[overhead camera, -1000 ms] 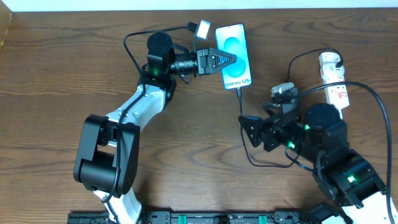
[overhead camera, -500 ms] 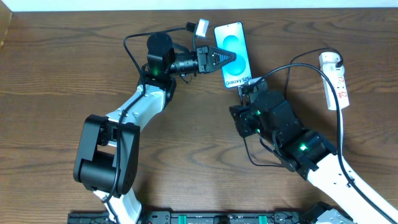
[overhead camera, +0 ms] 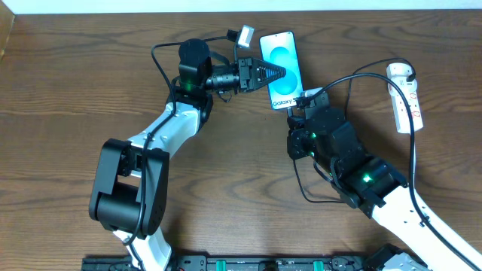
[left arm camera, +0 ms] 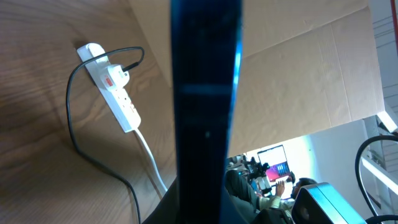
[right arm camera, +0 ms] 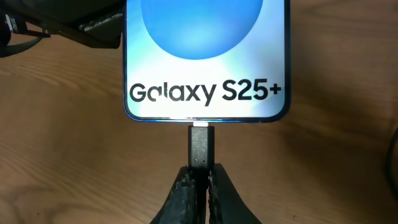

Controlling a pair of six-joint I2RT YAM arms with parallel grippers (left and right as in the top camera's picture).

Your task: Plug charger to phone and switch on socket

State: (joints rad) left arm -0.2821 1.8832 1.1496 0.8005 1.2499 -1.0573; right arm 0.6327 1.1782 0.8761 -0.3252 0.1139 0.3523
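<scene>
I need to release the phone from my left gripper, screen up, on the bare wood [overhead camera: 286,118] to the left of the white power strip.
The phone [overhead camera: 280,66] is held in the air over the table's far middle, screen up, showing "Galaxy S25+" [right arm camera: 205,92]. My left gripper [overhead camera: 273,73] is shut on the phone's left side; in the left wrist view the phone [left arm camera: 205,93] is a dark edge-on band. The charger's black connector [right arm camera: 202,146] stands at the phone's bottom edge, its silver tip at the port. My right gripper [right arm camera: 200,180] is shut on that connector. The black cable [overhead camera: 354,77] arcs to the white plug head [overhead camera: 401,73] in the socket [overhead camera: 407,102], a white strip at the right.
A slack loop of the black cable [overhead camera: 305,188] lies under my right arm. The socket's white cord [left arm camera: 150,158] trails off toward the table's edge. A cardboard piece [overhead camera: 4,38] sits at the far left corner.
My right arm swung in from the right to the phone's bottom edge, and its gripper shut on the connector. The left arm and the phone stayed put.
</scene>
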